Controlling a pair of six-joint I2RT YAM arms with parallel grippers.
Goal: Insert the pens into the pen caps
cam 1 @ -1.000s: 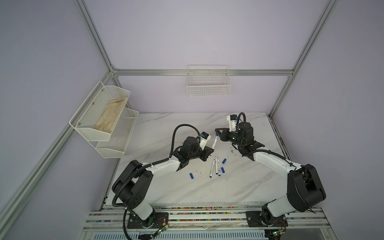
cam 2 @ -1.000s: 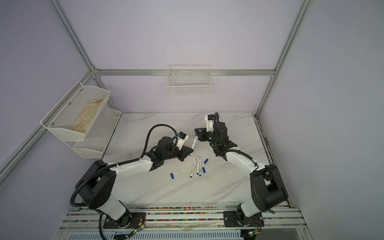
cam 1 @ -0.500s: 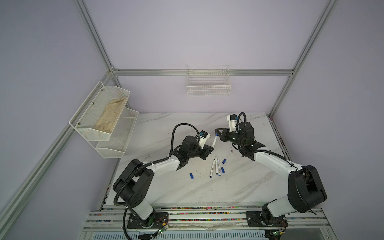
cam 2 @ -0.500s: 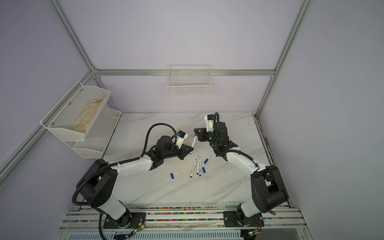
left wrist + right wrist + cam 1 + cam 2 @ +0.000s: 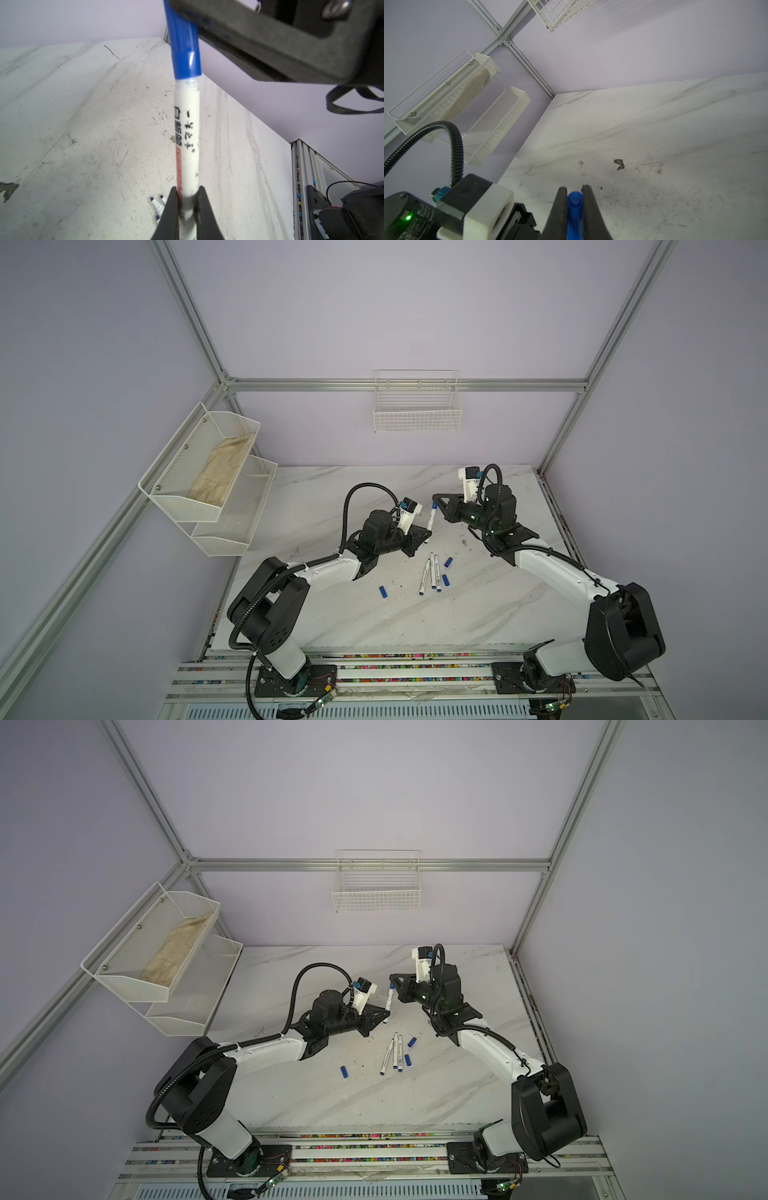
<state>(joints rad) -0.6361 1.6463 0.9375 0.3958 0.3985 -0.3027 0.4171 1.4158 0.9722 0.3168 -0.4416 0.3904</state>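
Observation:
Next, my right gripper should open and back away from the cap, because the cap is on the pen (image 5: pixel 186 98) and my left gripper holds the pen low on its body.
My left gripper (image 5: pixel 188 193) is shut on the lower barrel of a white pen (image 5: pixel 187 135) with dark print, held upright above the table. A blue pen cap (image 5: pixel 184 47) sits over the pen's tip, with a narrow white collar still showing below its rim. My right gripper (image 5: pixel 574 190) is shut on that cap (image 5: pixel 574 207). In both top views the held pen (image 5: pixel 431 520) (image 5: pixel 389 999) stands between the left gripper (image 5: pixel 426 533) and the right gripper (image 5: pixel 435 501). Three loose pens (image 5: pixel 432 572) (image 5: pixel 395 1052) lie on the table, with three loose caps (image 5: pixel 448 561) (image 5: pixel 445 579) (image 5: pixel 384 592) around them.
The white marble table (image 5: pixel 374 626) carries dark smudges. A two-tier mesh shelf (image 5: pixel 208 472) with a cloth in it hangs on the left wall. A wire basket (image 5: pixel 417 406) hangs on the back wall. The left arm's wrist camera (image 5: pixel 483 212) is close beside the right gripper.
The left gripper with the pen has edged slightly up toward the right gripper and its cap. The loose pens and caps have not moved.

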